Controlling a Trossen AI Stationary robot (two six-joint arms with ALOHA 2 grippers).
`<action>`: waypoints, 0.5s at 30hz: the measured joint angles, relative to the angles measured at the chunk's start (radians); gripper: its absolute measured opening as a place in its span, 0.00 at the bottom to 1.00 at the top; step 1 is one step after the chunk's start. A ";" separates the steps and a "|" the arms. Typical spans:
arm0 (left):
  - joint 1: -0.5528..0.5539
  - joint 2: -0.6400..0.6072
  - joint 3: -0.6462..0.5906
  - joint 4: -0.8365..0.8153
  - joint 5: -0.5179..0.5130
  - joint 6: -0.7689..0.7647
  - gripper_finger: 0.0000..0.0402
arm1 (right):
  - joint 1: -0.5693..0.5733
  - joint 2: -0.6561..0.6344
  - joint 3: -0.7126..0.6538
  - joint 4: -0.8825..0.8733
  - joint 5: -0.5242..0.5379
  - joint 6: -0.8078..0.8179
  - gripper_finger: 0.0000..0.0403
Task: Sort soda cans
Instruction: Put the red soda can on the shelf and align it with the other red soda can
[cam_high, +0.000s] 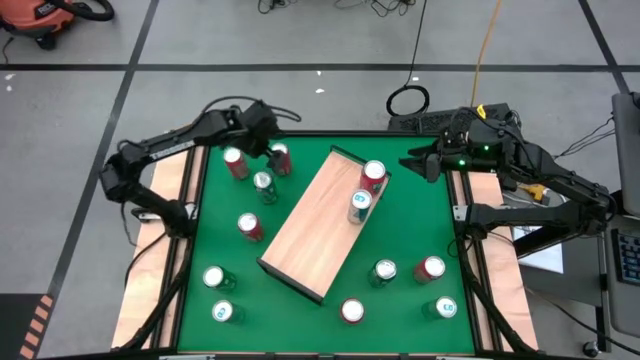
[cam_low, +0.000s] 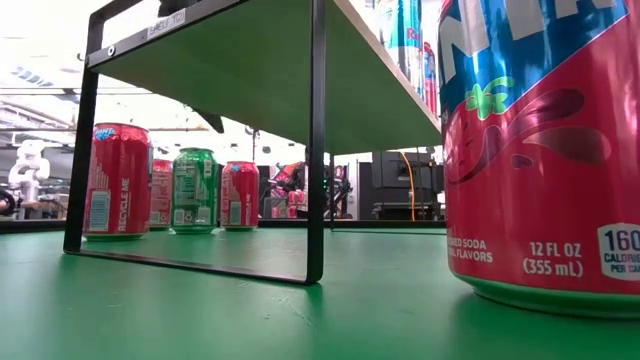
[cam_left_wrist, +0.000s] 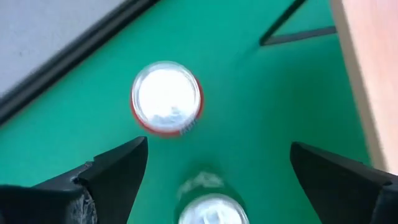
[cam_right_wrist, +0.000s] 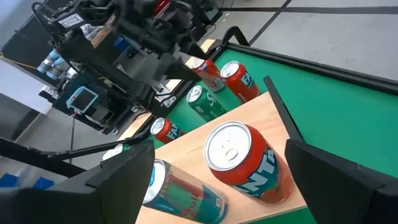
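Next, the left gripper closes on the upper sides of the red can (cam_high: 282, 158) (cam_left_wrist: 166, 102) that stands on the green table closest to the far end of the wooden board.
Several soda cans stand upright on the green table (cam_high: 400, 230). At the far left are a red can (cam_high: 279, 158), another red can (cam_high: 235, 162) and a green can (cam_high: 264, 185). My left gripper (cam_high: 264, 136) hangs open above them, touching none. In its wrist view its fingers (cam_left_wrist: 217, 151) flank the space over the red can's silver top (cam_left_wrist: 166, 98) and the green can (cam_left_wrist: 208, 208). A red can (cam_high: 373, 177) and a teal can (cam_high: 359, 205) stand on the wooden board (cam_high: 310, 230). My right gripper (cam_high: 417, 162) waits open at the far right, facing them (cam_right_wrist: 217, 155).
The board is a raised shelf on black metal legs (cam_low: 316, 150), lying diagonally across the table's middle. More cans stand left of it (cam_high: 250, 226), at the near left (cam_high: 215, 278) and along the near right (cam_high: 430, 268). A red can (cam_low: 540, 150) stands at the near edge.
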 joint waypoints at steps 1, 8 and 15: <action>0.009 0.012 0.000 0.012 0.000 0.015 0.98 | 0.000 0.000 0.000 0.000 0.000 0.005 0.87; 0.059 0.109 0.000 0.018 0.003 0.021 0.98 | 0.000 0.000 0.000 0.001 0.007 0.021 0.87; 0.069 0.165 0.000 0.073 0.006 0.037 0.98 | 0.000 0.000 0.000 0.000 0.039 0.003 0.87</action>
